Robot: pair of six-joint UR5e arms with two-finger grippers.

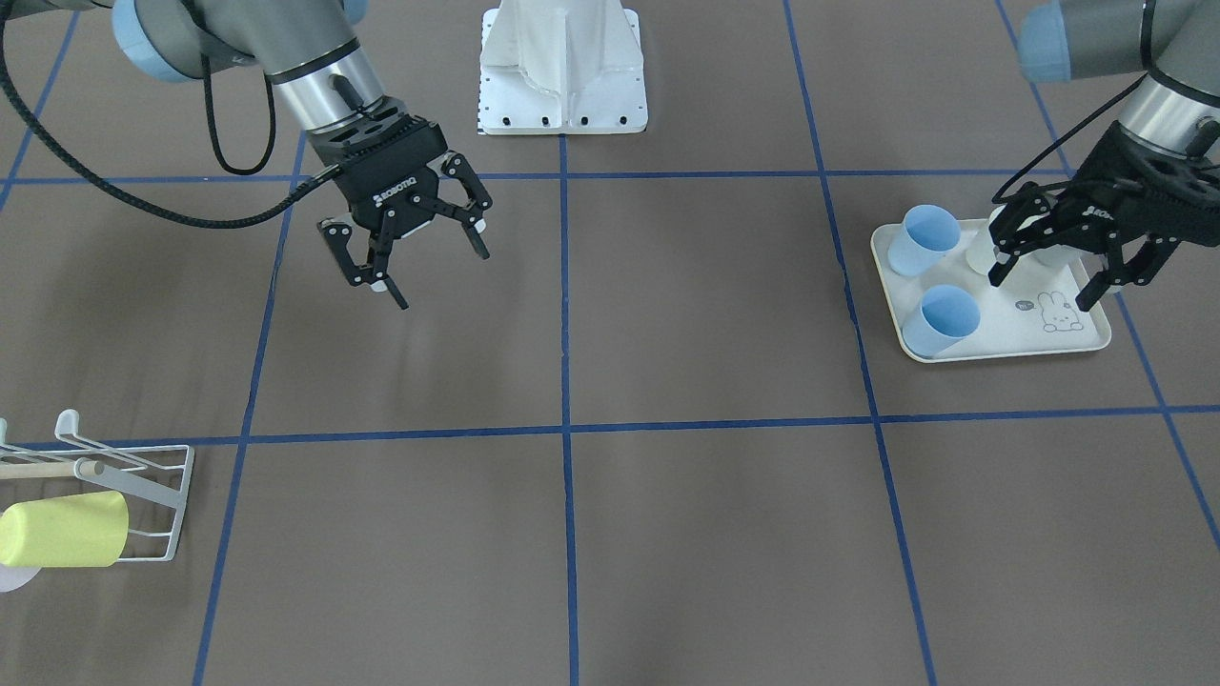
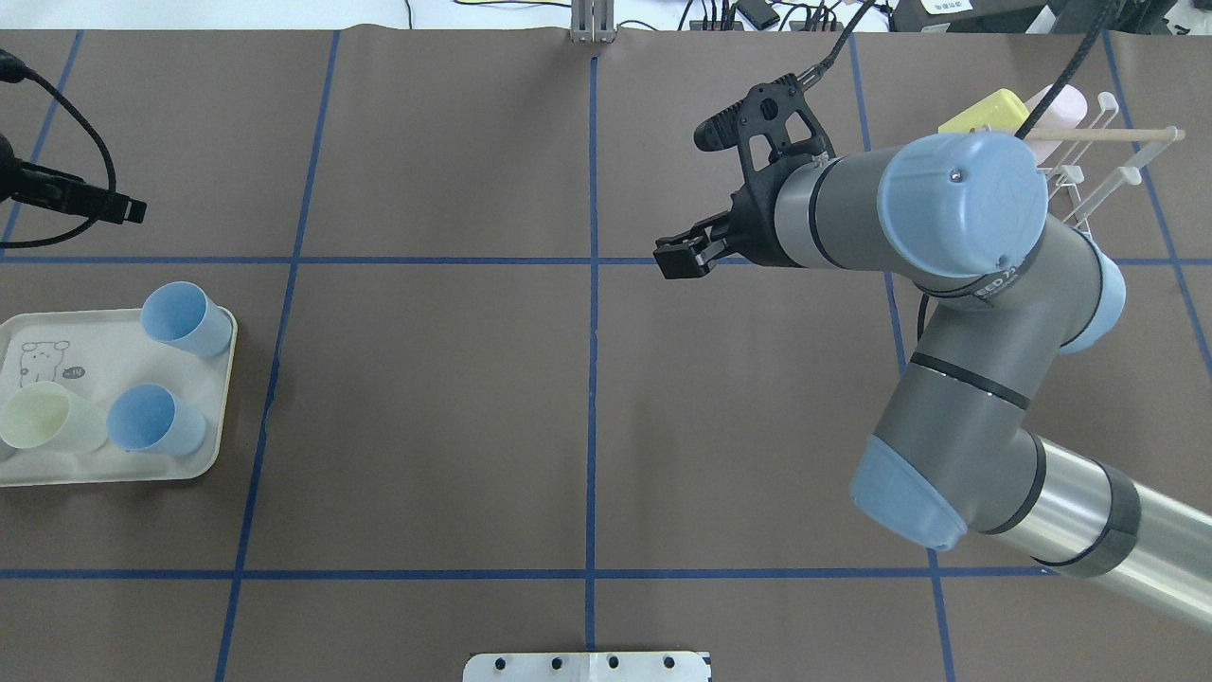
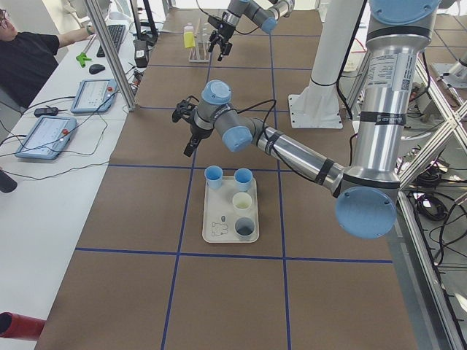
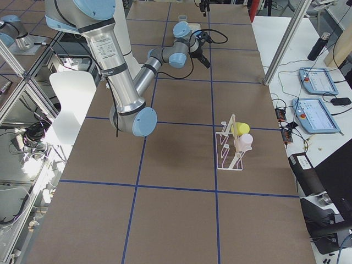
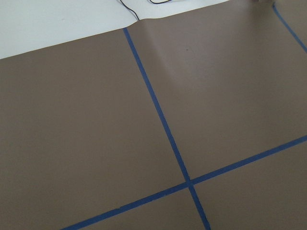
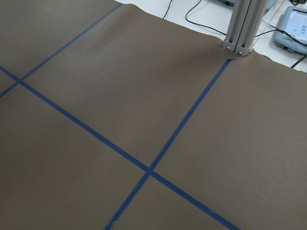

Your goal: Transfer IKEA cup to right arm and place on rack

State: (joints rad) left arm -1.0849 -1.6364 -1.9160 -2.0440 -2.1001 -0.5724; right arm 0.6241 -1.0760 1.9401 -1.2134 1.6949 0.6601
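Note:
The blue cup farther from the base plate is next for my left gripper, which should close on that cup's rim [image 1: 978,319] beside the rabbit print.
Two blue cups [image 1: 929,238] [image 1: 944,319] and a pale cup [image 1: 984,250] sit on a cream rabbit-print tray [image 1: 1010,329]. The overhead view shows the same blue cups [image 2: 185,317] [image 2: 151,421] and pale cup [image 2: 47,421]. My left gripper [image 1: 1041,291] hangs open over the bare mat beside the tray. It holds nothing and partly hides the pale cup. My right gripper [image 1: 443,278] [image 2: 674,260] is open and empty over the bare mat near the table's middle. The white wire rack [image 1: 143,472] [image 2: 1089,180] carries a yellow-green cup [image 1: 62,529] and a pale pink cup [image 2: 1060,104].
A brown mat with blue tape grid lines [image 1: 564,429] covers the table. The robot's white base plate [image 1: 562,105] stands at the robot's side. In the exterior left view a person [image 3: 29,58] sits at a side bench with tablets [image 3: 47,135].

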